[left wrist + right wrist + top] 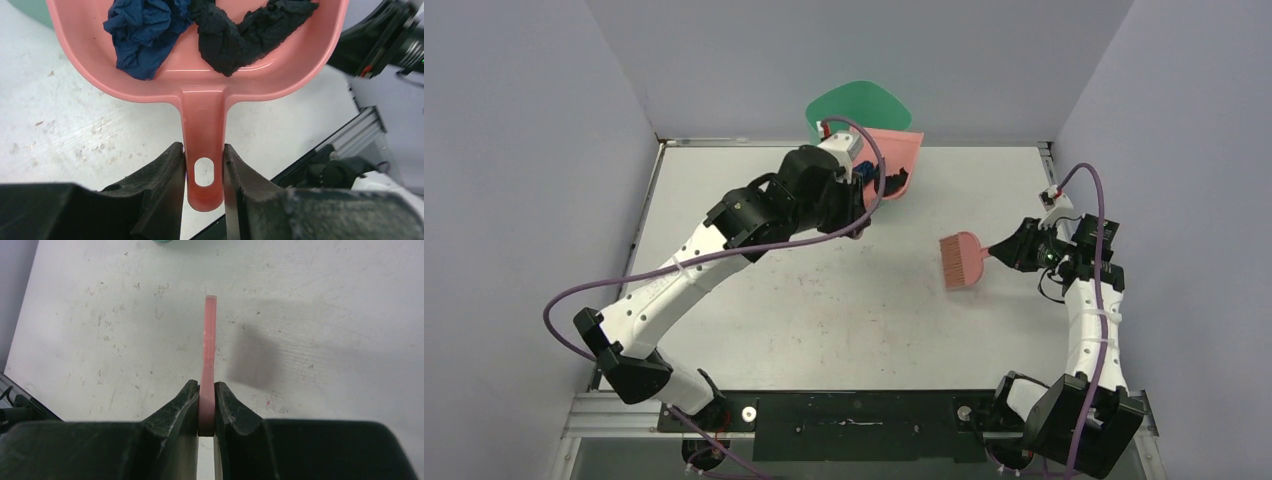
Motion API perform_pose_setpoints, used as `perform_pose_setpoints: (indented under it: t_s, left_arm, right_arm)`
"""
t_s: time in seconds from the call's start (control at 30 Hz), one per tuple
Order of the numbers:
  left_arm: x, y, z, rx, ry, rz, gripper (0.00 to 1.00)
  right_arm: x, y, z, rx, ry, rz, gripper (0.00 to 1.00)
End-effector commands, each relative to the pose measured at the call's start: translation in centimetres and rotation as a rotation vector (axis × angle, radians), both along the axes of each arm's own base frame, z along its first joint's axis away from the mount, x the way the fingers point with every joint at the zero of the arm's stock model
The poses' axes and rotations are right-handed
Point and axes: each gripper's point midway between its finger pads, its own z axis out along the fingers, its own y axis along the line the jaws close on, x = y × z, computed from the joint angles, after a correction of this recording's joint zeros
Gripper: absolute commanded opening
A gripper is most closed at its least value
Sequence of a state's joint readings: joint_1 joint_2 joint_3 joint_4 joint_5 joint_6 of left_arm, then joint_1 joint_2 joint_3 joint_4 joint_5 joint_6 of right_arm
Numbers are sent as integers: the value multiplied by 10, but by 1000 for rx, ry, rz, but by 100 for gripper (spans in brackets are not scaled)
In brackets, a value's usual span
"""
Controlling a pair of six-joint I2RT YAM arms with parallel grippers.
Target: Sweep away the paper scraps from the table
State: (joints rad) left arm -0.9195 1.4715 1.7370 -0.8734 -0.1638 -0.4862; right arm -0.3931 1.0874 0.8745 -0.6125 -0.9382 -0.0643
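Next, my left gripper releases the pink dustpan, now lifted beside the green bin, on the bare table (842, 277) between the green bin and the front rail.
My left gripper (204, 165) is shut on the handle of the pink dustpan (200, 85). In the pan lie crumpled cloths: a dark blue one (142, 35) and a black one (240, 35). From above, the dustpan (896, 155) is lifted at the far end of the table (824, 320), tilted beside a green bin (859, 108), with the left gripper (867, 178) just below it. My right gripper (206, 400) is shut on the pink hand brush (209, 340), seen edge-on. The brush (964, 260) hovers over the table's right side, held by the right gripper (1014, 245).
Pale grey walls close in the table on three sides. A metal rail (854, 410) with both arm bases runs along the front edge. Purple cables loop off both arms. The green bin's edge (162, 241) shows at the top of the right wrist view.
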Motion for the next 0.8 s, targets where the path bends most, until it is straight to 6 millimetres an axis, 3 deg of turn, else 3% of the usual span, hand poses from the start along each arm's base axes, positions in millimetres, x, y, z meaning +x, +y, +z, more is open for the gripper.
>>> perform_pose_setpoints:
  t_s: [0.0, 0.13, 0.3, 0.33, 0.53, 0.77]
  left_arm:
    - [29, -25, 48, -278, 32, -73, 0]
    - [61, -34, 80, -534, 100, -116, 0]
    - [102, -33, 114, -874, 181, -159, 0]
    - [112, -29, 130, -972, 160, -192, 0]
    - [137, -21, 146, -1399, 374, -302, 0]
    - [145, -11, 148, -1703, 627, -422, 0]
  right_arm:
    - [15, 5, 21, 57, -136, 6, 5]
    - [13, 6, 15, 66, -132, 8, 5]
    - [9, 8, 16, 61, -152, 17, 5]
    - [8, 7, 16, 60, -155, 16, 5]
    - [8, 7, 15, 55, -158, 16, 5]
    - [8, 6, 14, 59, -157, 14, 5]
